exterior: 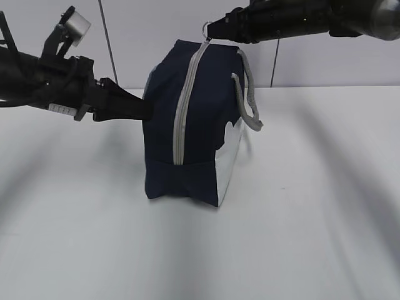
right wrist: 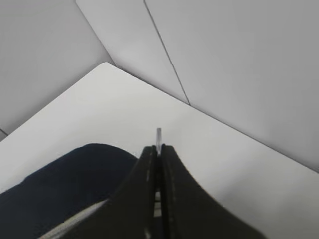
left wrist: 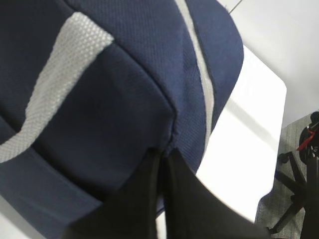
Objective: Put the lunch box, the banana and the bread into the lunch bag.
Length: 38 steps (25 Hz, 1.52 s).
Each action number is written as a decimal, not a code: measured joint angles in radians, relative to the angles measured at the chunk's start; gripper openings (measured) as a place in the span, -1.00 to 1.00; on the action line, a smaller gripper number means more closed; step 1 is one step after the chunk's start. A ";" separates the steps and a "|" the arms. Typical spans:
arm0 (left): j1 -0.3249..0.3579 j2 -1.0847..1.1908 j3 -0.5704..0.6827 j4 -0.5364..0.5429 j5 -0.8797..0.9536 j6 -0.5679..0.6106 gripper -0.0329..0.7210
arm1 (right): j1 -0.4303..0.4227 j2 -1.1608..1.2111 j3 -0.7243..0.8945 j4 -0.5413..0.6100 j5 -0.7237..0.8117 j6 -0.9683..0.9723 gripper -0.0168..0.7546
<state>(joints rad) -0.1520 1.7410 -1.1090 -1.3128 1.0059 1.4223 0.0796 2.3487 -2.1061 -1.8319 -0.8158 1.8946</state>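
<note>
My left gripper holds the lunch bag's side far from the ring pull. It should grip the bag's top beside the zipper (exterior: 190, 47) before my right gripper pulls.
The navy lunch bag (exterior: 187, 125) stands upright on the white table, its grey zipper (exterior: 184, 106) closed along the facing end. My left gripper (exterior: 149, 110) is shut on a pinch of the bag's fabric at its left side; in the left wrist view the gripper (left wrist: 163, 152) nips the navy cloth (left wrist: 124, 99). My right gripper (exterior: 209, 31) is shut on the zipper's ring pull (exterior: 205, 26) at the bag's top; the ring (right wrist: 158, 135) sticks out past the closed tips of the right gripper (right wrist: 158, 147). The lunch box, banana and bread are out of view.
Grey strap handles (exterior: 247, 94) hang on the bag's right side above its white panel (exterior: 228, 156). The white table (exterior: 300, 219) spreads around the bag. A grey wall stands behind. A chair base (left wrist: 299, 164) shows beyond the table edge.
</note>
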 joint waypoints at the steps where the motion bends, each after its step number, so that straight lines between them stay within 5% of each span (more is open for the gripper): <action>1: 0.000 0.000 0.000 0.003 0.000 0.000 -0.91 | -0.002 0.013 -0.013 0.000 0.000 0.002 -1.00; 22: 0.000 0.000 0.000 0.021 0.014 -0.015 -0.83 | -0.034 0.227 -0.294 0.009 -0.064 0.065 -1.00; 30: 0.027 -0.009 0.000 0.011 0.028 -0.131 0.44 | -0.034 0.227 -0.333 -0.030 -0.108 0.099 -1.00; 38: 0.064 -0.149 -0.033 0.012 -0.068 -0.206 0.62 | -0.034 0.227 -0.333 -0.047 -0.131 0.109 -1.00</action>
<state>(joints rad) -0.0880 1.5920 -1.1419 -1.3005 0.9376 1.2165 0.0454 2.5758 -2.4389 -1.8793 -0.9463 2.0041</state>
